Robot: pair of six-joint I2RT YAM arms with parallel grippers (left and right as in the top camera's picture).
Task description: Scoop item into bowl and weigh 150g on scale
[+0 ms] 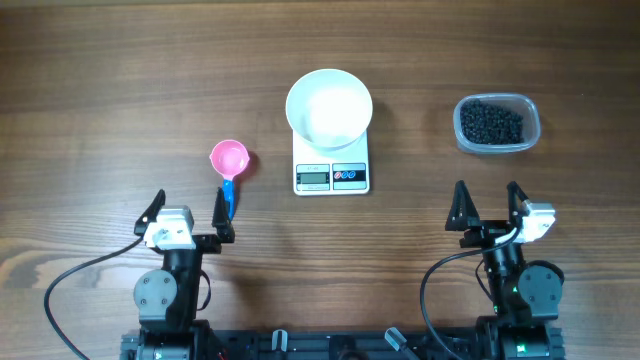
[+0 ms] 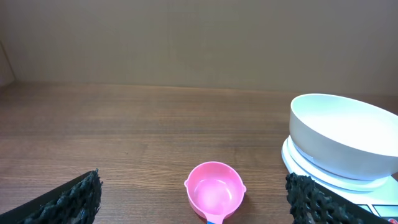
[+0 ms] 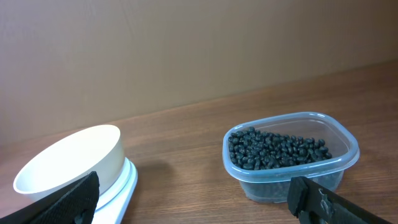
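Note:
The pink scoop's blue handle [image 1: 228,189] joins the pink cup. Next, my left gripper should go to the handle and close there, near that join.
The white bowl [image 1: 329,108] [image 2: 345,142] [image 3: 71,163] stands empty on the small white scale [image 1: 332,172] [image 3: 118,186] at the table's middle. A clear tub holds the black beans [image 1: 492,122] [image 3: 277,151] at the right. A pink scoop [image 1: 229,160] [image 2: 215,190] with a blue handle lies left of the scale. My left gripper [image 1: 188,212] [image 2: 193,202] hangs open just short of the scoop, nothing between its fingers. My right gripper [image 1: 488,208] [image 3: 193,199] is open too, near the front edge, in front of the tub.
The clear plastic tub [image 1: 497,124] [image 3: 291,155] sits at the back right on the wooden table [image 1: 120,100]. A plain wall rises behind the table's far edge.

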